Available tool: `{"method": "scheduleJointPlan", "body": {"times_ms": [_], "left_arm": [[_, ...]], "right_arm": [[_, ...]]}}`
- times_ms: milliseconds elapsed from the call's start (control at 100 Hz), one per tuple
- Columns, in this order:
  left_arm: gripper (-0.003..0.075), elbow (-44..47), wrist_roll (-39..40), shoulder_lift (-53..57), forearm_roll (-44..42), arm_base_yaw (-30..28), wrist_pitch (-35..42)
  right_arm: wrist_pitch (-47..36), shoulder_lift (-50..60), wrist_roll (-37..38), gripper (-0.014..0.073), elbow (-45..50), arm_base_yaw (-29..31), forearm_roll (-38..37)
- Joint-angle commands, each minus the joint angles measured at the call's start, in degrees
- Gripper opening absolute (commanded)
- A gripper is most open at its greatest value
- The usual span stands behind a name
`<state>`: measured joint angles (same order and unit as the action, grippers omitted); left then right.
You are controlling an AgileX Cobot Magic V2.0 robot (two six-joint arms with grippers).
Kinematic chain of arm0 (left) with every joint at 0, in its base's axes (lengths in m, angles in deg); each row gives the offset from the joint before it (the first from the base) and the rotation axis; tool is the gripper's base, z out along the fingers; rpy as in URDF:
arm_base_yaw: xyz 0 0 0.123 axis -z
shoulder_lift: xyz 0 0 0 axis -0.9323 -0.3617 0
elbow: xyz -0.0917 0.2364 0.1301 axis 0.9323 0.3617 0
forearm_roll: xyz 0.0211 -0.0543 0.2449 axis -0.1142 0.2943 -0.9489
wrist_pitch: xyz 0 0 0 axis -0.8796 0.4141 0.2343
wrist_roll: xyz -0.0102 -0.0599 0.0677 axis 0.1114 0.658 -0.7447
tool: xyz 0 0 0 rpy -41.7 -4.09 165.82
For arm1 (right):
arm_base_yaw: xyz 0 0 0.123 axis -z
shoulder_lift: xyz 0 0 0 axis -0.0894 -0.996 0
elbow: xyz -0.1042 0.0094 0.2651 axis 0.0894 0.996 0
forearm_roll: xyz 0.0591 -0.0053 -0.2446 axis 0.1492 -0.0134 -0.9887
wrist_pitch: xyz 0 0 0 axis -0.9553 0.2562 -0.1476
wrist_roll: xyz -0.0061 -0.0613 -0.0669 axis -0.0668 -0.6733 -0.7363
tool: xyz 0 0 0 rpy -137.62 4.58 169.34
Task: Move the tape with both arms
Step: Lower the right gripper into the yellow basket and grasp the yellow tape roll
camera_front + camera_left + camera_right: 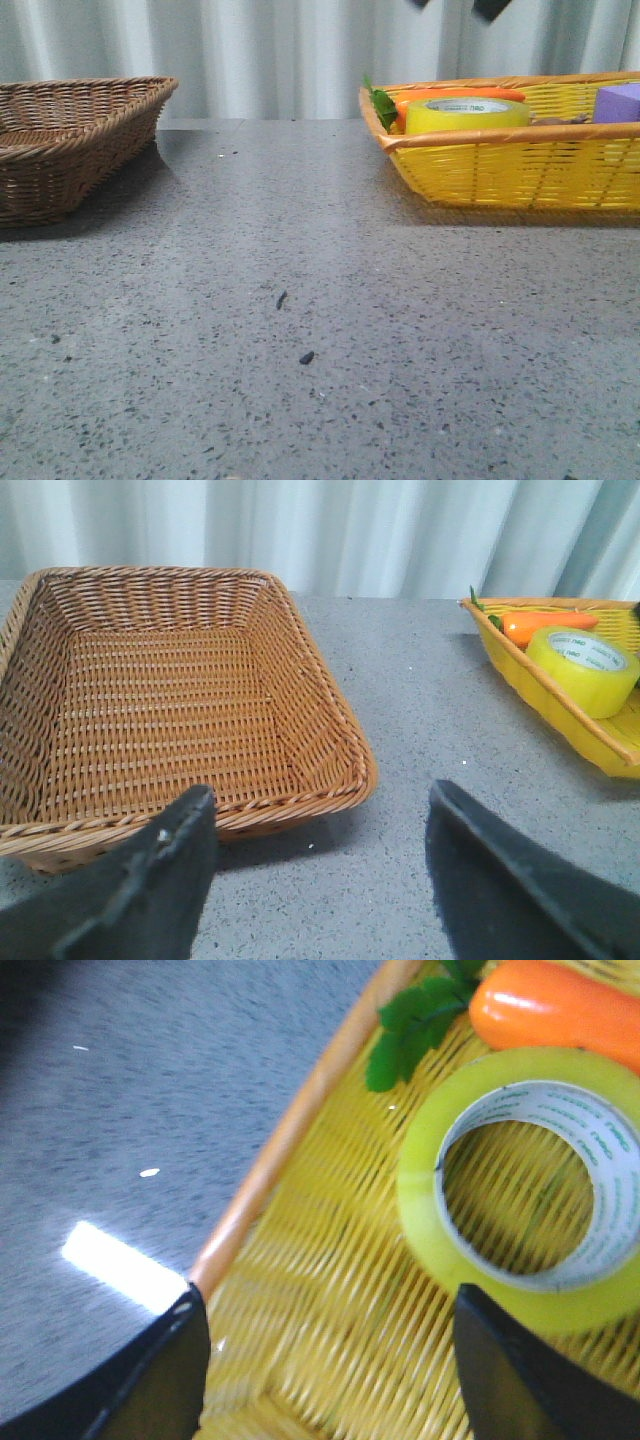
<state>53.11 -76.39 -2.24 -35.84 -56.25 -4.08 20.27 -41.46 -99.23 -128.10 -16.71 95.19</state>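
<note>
I should close my right gripper on the tape's side (414,113) (421,1188) nearest the green leaves of the carrot, placing one finger inside the white core of the tape.
The tape (466,115) is a wide yellow roll with a white core. It lies flat in the yellow basket (500,135) at the right, beside an orange carrot (460,95). In the right wrist view my right gripper (327,1295) is open over the basket floor near its rim (290,1140), with nothing between the fingers. The tape (420,1190) lies just beyond one finger. My left gripper (320,792) is open and empty over the table, in front of the brown wicker basket (330,700). From there the tape (585,670) is far off to the side.
The brown wicker basket (70,140) stands empty at the far left. A purple block (620,100) sits in the yellow basket's right end. A curtain hangs behind the table. Dark arm parts (490,8) show at the top edge.
</note>
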Motion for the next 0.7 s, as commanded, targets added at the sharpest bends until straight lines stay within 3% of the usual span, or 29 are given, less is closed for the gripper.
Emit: {"method": "scheduleJointPlan", "body": {"times_ms": [0, 200, 270, 340, 430, 690], "left_arm": [[0.0419, -2.0, 0.0, -0.8, 1.0, 0.5, 2.9], [0.0419, -2.0, 0.0, -0.8, 1.0, 0.5, 1.7], [0.0419, -2.0, 0.0, -0.8, 1.0, 0.5, 1.7], [0.0419, -2.0, 0.0, -0.8, 1.0, 0.5, 1.7], [0.0419, -2.0, 0.0, -0.8, 1.0, 0.5, 1.7], [0.0419, -2.0, 0.0, -0.8, 1.0, 0.5, 2.0]], "right_arm": [[-1.5, -2.3, -0.6, 0.0439, -3.9, 0.0, -1.3], [-5.3, -8.0, -0.6, 0.0435, -4.0, 0.0, -4.8], [-6.1, -8.8, -0.6, 0.0375, -4.0, 0.1, -5.6], [-6.1, -9.0, -0.6, 0.022, -4.0, 0.1, -5.8], [-6.4, -8.3, -0.6, -0.006, -4.0, 0.1, -6.2], [-9.2, -4.5, -0.6, -0.0048, -4.0, 0.1, -8.0]]}}
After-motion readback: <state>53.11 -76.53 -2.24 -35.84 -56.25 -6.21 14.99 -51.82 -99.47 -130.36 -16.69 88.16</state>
